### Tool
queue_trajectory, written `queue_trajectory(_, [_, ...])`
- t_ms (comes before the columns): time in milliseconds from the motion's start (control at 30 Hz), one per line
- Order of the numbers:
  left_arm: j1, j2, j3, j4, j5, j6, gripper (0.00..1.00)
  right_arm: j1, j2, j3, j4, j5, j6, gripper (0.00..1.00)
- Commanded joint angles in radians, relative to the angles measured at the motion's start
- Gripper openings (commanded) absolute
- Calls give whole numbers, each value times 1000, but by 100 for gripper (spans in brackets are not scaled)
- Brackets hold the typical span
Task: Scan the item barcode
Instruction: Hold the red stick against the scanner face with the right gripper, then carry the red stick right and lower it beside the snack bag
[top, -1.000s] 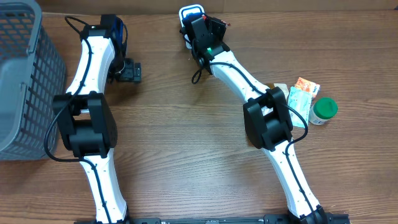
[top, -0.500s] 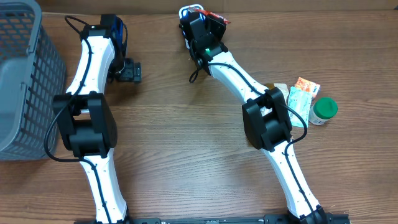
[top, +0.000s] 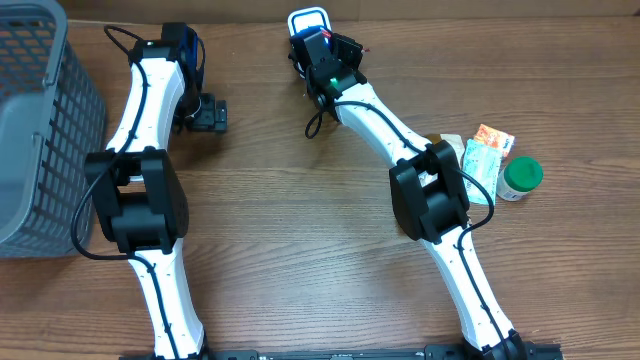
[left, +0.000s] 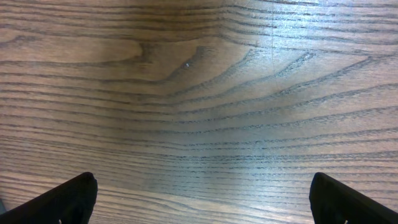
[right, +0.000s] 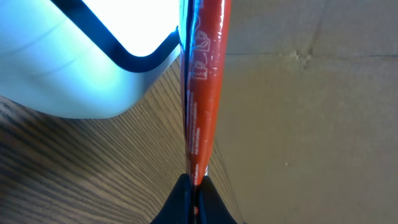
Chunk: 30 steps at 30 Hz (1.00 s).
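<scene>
The robot's right gripper should release the red packet on the bare wood (top: 381, 184) beside the robot's right arm, level with the teal-and-white box.
My right gripper (right: 194, 180) is shut on a thin red packet (right: 202, 93), the item, which I see edge-on and standing upright. Just to its left is the white scanner (right: 74, 68), its bright window framed in black. In the overhead view the right gripper (top: 345, 44) hovers at the table's far edge, right beside the scanner (top: 308, 20). No barcode shows. My left gripper (left: 202, 186) is open over bare wood, its dark fingertips (left: 71, 199) far apart; from overhead the left gripper (top: 207, 115) sits at the back left.
A grey mesh basket (top: 40, 130) fills the left edge. At the right lie an orange-and-white packet (top: 493, 138), a teal-and-white box (top: 480, 160) and a green-lidded bottle (top: 521, 177). A brown cardboard wall (right: 311, 124) rises behind the table.
The right gripper rocked slightly beside the scanner with the red packet and came back to nearly the same place. The left arm has not moved.
</scene>
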Motion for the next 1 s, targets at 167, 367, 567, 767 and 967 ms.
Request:
queue_trajectory(167, [2,7,19,2,-9,22,100,3,-25,13,6,-9,190,3])
queue_trajectory(367, [2,7,19,4,-9,22,99,3,-131,13,-56,-59,257,3])
queue_trajectory(567, [2,7,19,4,-9,22,100,2,-298,13,-232,-162,403,3])
queue_trajectory(767, [2,7,19,4,-9,22,100,-16,-448,13,-529,-327,644,3])
queue_trajectory(967, [2,7,19,4,-9,22,100,-109,-495,13,-872,-699,834,4])
